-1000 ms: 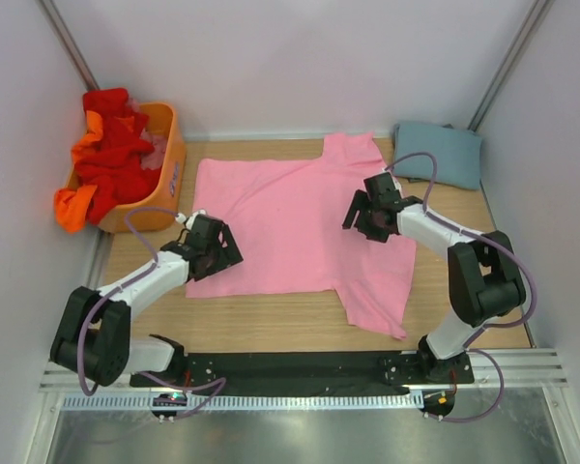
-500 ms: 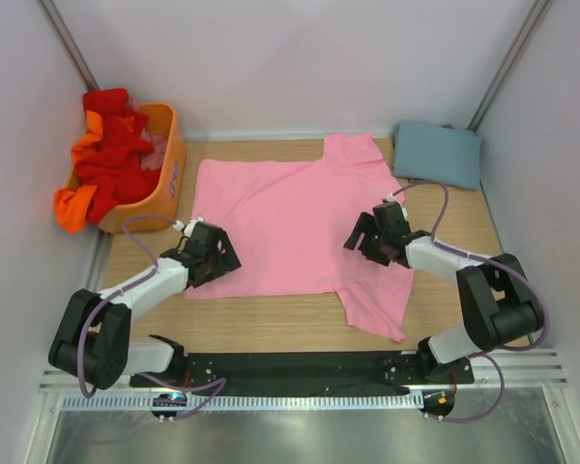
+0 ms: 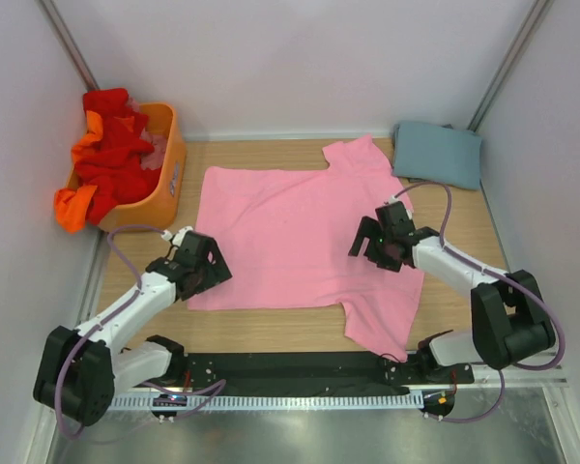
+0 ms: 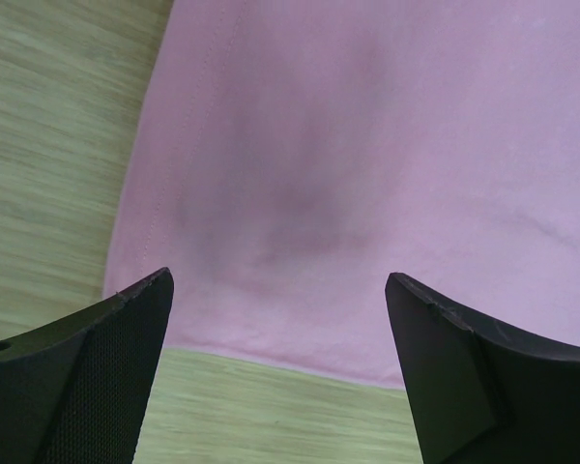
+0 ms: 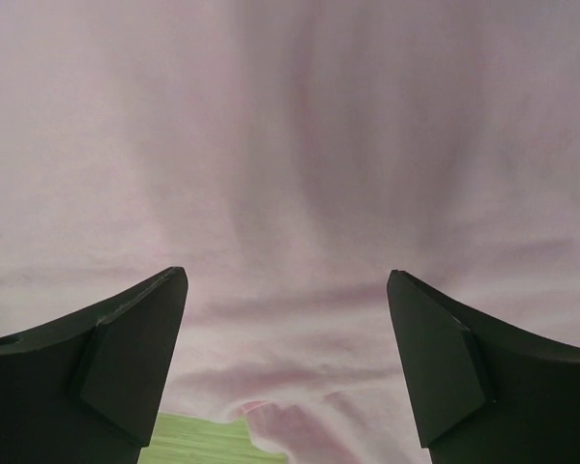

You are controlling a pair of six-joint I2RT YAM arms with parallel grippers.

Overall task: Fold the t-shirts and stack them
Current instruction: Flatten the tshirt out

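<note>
The light pink t-shirt's front sleeve is next for my right gripper, which should go there and close on the middle of the sleeve's hem (image 3: 376,350).
A light pink t-shirt (image 3: 290,232) lies spread flat on the wooden table, one sleeve at the back, the other at the front right. My left gripper (image 3: 211,268) is open and empty, hovering over the shirt's near left corner (image 4: 271,193). My right gripper (image 3: 369,239) is open and empty, over the shirt's right part near the front sleeve (image 5: 300,174). A dusty grey-blue t-shirt (image 3: 438,153) lies folded at the back right. Red and orange t-shirts (image 3: 111,155) are heaped in the basket at the back left.
A rigid orange plastic basket (image 3: 166,179) stands at the back left, with cloth spilling over its left rim. White walls close in the table on three sides. A black rail (image 3: 290,369) runs along the near edge.
Both arms have drawn back toward the near edge. The pink shirt has shifted slightly and its back sleeve has changed shape. Both grippers stay open.
</note>
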